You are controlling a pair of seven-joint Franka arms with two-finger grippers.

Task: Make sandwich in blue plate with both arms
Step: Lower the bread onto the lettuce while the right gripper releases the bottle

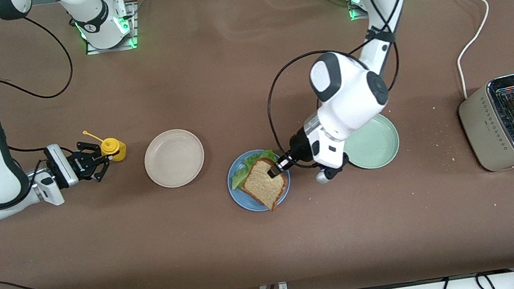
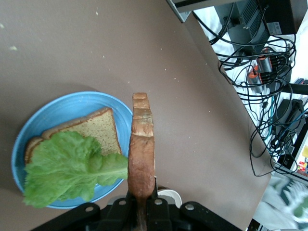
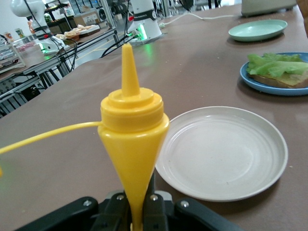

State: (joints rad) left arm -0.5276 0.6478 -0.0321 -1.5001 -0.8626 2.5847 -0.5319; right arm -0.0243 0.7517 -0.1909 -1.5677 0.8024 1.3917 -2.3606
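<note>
The robot's left gripper should set the second bread slice, now held tilted over the plate, down on the lettuce leaf amid the blue plate (image 1: 261,182) (image 2: 74,153).
The blue plate (image 1: 245,200) holds a bottom bread slice (image 2: 98,132) with a ruffled green lettuce leaf (image 1: 252,163) on it. My left gripper (image 1: 275,170) is shut on a second bread slice (image 1: 263,183) by its edge and holds it tilted over the plate and lettuce. In the left wrist view the held slice (image 2: 143,144) shows edge-on between the fingers of the left gripper (image 2: 143,202), above the rim of the plate (image 2: 57,108) and beside the lettuce (image 2: 67,166). My right gripper (image 1: 104,159) is shut on a yellow squeeze bottle (image 1: 113,149) toward the right arm's end of the table.
A beige plate (image 1: 174,158) lies between the bottle and the blue plate. A pale green plate (image 1: 377,144) lies partly under the left arm. A toaster (image 1: 513,121) with a white cord stands at the left arm's end of the table.
</note>
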